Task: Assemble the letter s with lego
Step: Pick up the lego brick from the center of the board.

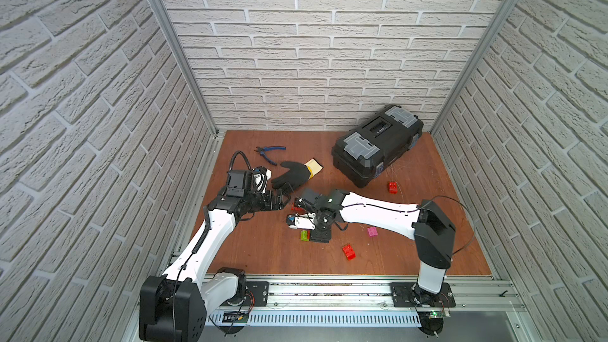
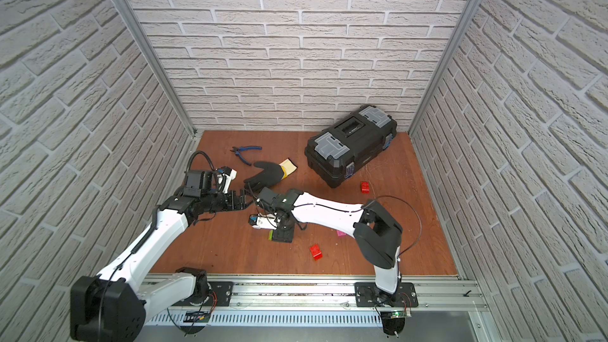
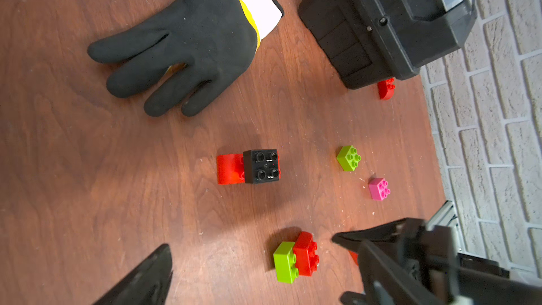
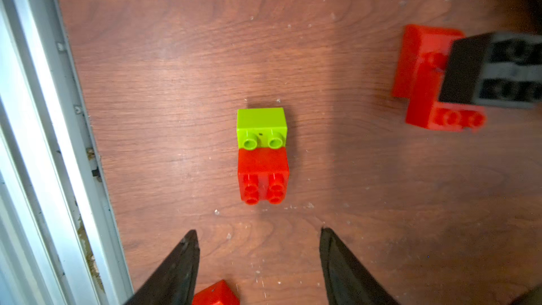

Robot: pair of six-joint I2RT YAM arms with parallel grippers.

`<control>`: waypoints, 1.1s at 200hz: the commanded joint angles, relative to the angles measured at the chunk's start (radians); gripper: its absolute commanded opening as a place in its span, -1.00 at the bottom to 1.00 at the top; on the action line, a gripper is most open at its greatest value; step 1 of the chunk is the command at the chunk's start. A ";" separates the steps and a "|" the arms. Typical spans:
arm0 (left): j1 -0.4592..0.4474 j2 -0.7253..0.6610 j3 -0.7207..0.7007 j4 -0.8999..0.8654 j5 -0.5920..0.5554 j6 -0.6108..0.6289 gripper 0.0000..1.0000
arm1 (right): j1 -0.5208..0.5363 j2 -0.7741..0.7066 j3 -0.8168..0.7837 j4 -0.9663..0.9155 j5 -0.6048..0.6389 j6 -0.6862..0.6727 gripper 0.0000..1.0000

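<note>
The robot's left gripper will next move to the red brick's studded end (image 1: 308, 234) (image 3: 305, 261), where it meets the lime brick, and close there.
A lime brick pressed onto a red brick (image 4: 262, 154) lies on its side on the wooden floor (image 4: 176, 54), just ahead of my right gripper (image 4: 257, 234), which is open and empty. The same lego pair (image 3: 294, 258) shows in the left wrist view. A black brick on red bricks (image 3: 249, 167) stands nearby. It is mostly hidden under the right arm in both top views. Loose lime (image 3: 348, 158), pink (image 1: 372, 231) and red (image 1: 348, 252) bricks lie around. Another red brick (image 1: 392, 187) sits by the toolbox. My left gripper (image 1: 279, 200) hovers wide open and empty near the glove's fingertips.
A black work glove (image 1: 294, 174) and blue-handled pliers (image 1: 269, 152) lie at the back left. A black toolbox (image 1: 378, 146) stands at the back right. Brick-pattern walls close three sides, and a metal rail (image 1: 329, 286) runs along the front edge.
</note>
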 commanded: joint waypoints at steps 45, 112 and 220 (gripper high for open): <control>-0.137 0.010 0.104 -0.127 -0.140 0.260 0.96 | -0.111 -0.257 -0.259 0.217 -0.108 0.108 0.44; -0.324 0.048 0.171 -0.310 -0.206 0.606 0.96 | -0.225 -0.457 -0.510 0.453 -0.256 0.286 0.49; -0.643 0.310 0.226 -0.270 -0.440 0.789 0.82 | -0.318 -0.682 -0.794 0.684 -0.345 0.470 0.55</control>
